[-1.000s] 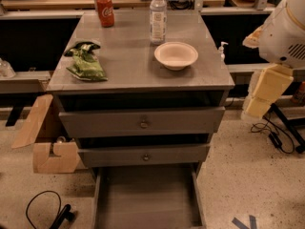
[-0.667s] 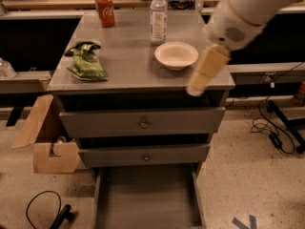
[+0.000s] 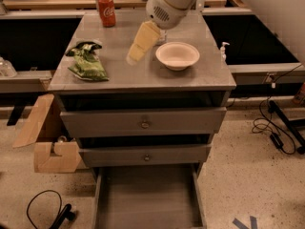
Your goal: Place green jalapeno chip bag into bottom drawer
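Observation:
The robot's gripper will next move to the green jalapeno chip bag on the grey cabinet top and close on the bag's wrinkled middle (image 3: 88, 58).
The green jalapeno chip bag (image 3: 87, 61) lies wrinkled on the left side of the grey cabinet top (image 3: 143, 75). The bottom drawer (image 3: 147, 197) is pulled out open at the cabinet's foot, a flat grey tray with nothing seen in it. My gripper (image 3: 138, 44) hangs from the white arm over the middle of the top, between the bag and the white bowl (image 3: 177, 55), to the right of the bag and apart from it.
A red soda can (image 3: 106, 10) stands at the back left of the top. The two upper drawers with round knobs (image 3: 144, 124) are shut. A cardboard box (image 3: 47, 137) sits on the floor at the left; cables lie on the floor at both sides.
The arm has swung in from the right side of the cabinet to above the middle of the top, toward the bag. The water bottle is now hidden behind the arm.

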`<state>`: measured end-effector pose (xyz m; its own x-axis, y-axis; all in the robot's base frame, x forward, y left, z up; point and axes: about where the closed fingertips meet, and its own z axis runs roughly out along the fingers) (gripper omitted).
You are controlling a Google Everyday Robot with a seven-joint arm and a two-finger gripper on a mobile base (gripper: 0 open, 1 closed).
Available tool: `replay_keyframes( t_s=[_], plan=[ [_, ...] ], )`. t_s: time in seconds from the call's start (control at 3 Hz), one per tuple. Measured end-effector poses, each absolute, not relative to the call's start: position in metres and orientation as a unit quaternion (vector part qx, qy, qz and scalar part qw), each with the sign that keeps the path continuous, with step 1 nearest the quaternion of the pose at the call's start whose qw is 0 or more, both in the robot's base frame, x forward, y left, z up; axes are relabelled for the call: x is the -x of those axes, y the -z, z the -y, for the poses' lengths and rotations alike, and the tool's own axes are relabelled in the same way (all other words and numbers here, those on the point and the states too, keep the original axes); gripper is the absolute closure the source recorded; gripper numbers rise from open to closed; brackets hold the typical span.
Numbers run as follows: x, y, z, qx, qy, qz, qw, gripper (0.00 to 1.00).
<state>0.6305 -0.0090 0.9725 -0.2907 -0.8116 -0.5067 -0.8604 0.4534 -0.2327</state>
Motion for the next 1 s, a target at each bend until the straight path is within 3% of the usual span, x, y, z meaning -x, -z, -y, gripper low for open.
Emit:
replay_keyframes(
  t_s=[1.0],
  plan=[
    [-0.653,-0.959,-0.031,0.488,-0.069,-0.817,0.298,0.0]
  ],
)
